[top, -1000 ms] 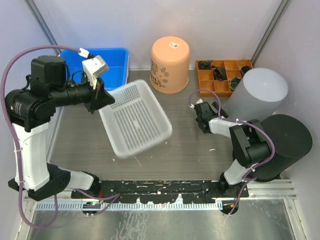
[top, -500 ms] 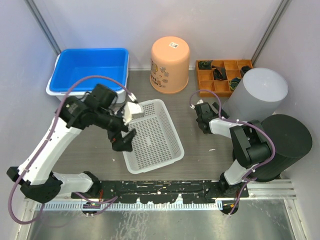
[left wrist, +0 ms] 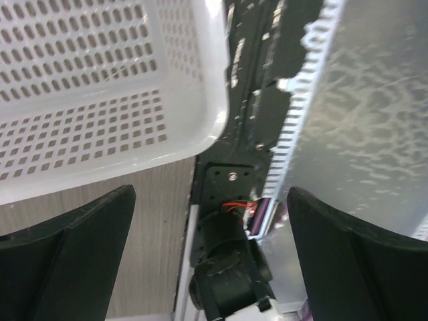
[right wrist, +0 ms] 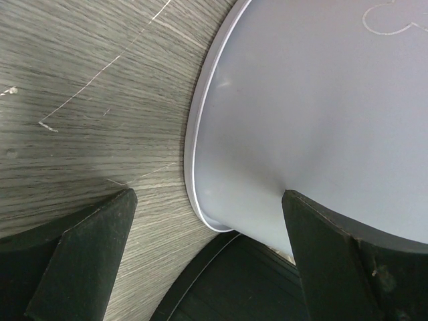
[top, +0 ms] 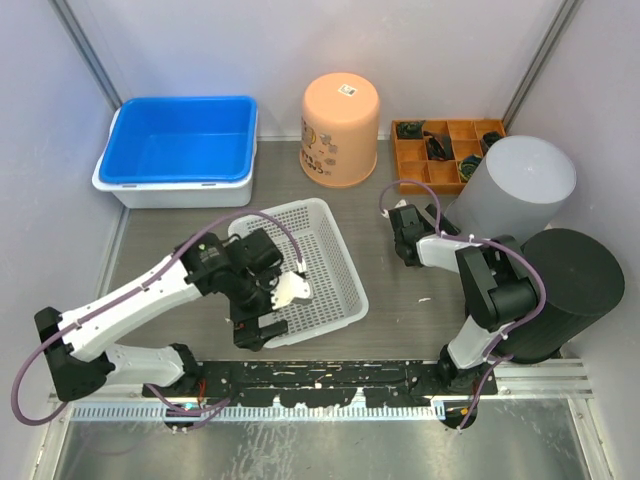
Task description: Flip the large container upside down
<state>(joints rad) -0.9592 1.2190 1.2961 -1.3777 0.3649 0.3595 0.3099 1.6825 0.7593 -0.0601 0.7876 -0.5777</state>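
The rim of the large container's near corner (top: 267,344) (left wrist: 215,131), the one closest to my left arm's base, will be gripped by my left gripper as it closes there.
The large container (top: 300,270), a white perforated basket, lies flat on the table between the two arms, with nothing holding it. Its open side is up. My left gripper (top: 262,316) hangs low over its near-left corner, jaws wide open and empty. In the left wrist view the basket's corner and rim (left wrist: 167,127) sit just beyond the left gripper (left wrist: 210,200), apart from both fingers. My right gripper (top: 405,232) rests open on the table right of the basket. The right wrist view has the right gripper (right wrist: 207,200) facing the grey bin's rim.
A blue tub (top: 180,150) stands at the back left and an upturned orange bucket (top: 340,130) at the back middle. An orange compartment tray (top: 445,150), a grey bin (top: 515,190) and a black bin (top: 570,290) crowd the right side. The black base rail (top: 320,380) runs along the near edge.
The left gripper held the basket tilted in the air, then let it go; the basket now lies on the table. The left arm swung down toward the near edge with its jaws open.
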